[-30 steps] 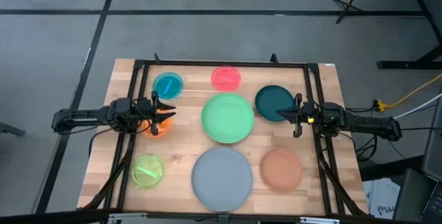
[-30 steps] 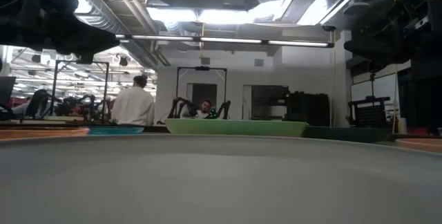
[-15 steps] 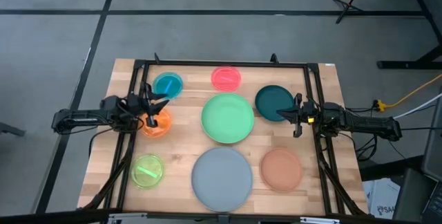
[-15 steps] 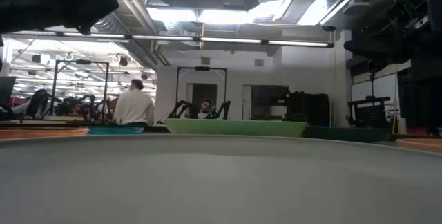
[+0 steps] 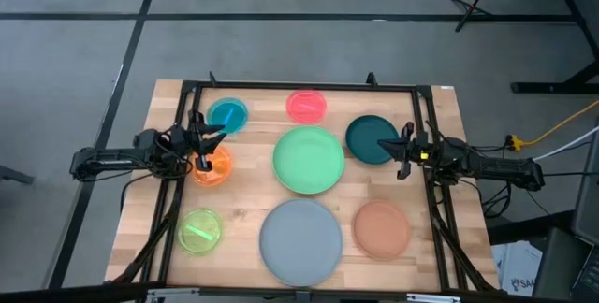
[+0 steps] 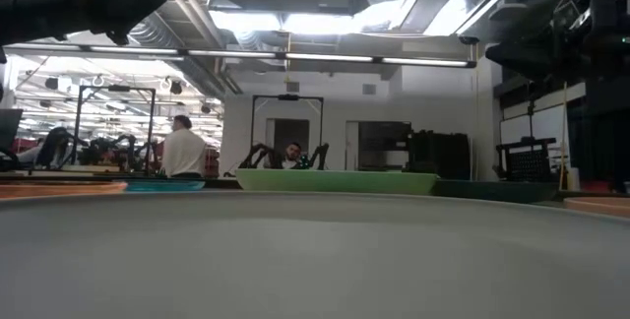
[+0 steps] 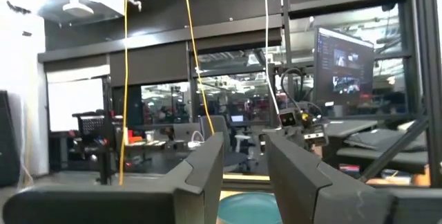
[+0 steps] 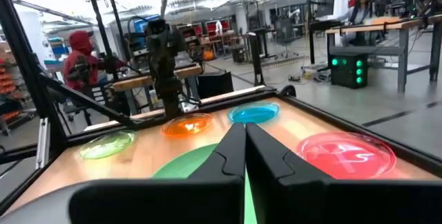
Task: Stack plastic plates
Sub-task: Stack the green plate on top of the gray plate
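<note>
My right gripper needs to close next on the rim of the light green plate (image 5: 338,144), on the side that faces the dark teal plate.
Eight plates lie flat and apart on the wooden table: blue (image 5: 227,114), pink (image 5: 306,106), dark teal (image 5: 372,139), light green (image 5: 308,160), orange (image 5: 212,165), lime (image 5: 199,231), grey (image 5: 300,240) and terracotta (image 5: 381,228). My left gripper (image 5: 211,140) (image 7: 245,162) is open and empty, raised above the far edge of the orange plate. My right gripper (image 5: 402,151) (image 8: 244,148) is shut and empty, hovering at the dark teal plate's right rim and pointing toward the light green plate (image 8: 200,162).
A black frame (image 5: 299,86) runs round the tabletop and both arms reach in over its side rails. The grey plate (image 6: 315,260) fills the low view's foreground. People stand in the room beyond the table. Bare wood shows between the plates.
My left gripper has drawn back from over the orange plate, a little toward the table's left and far edges, and has risen. My right gripper has shifted slightly toward the far edge. No plate has moved.
</note>
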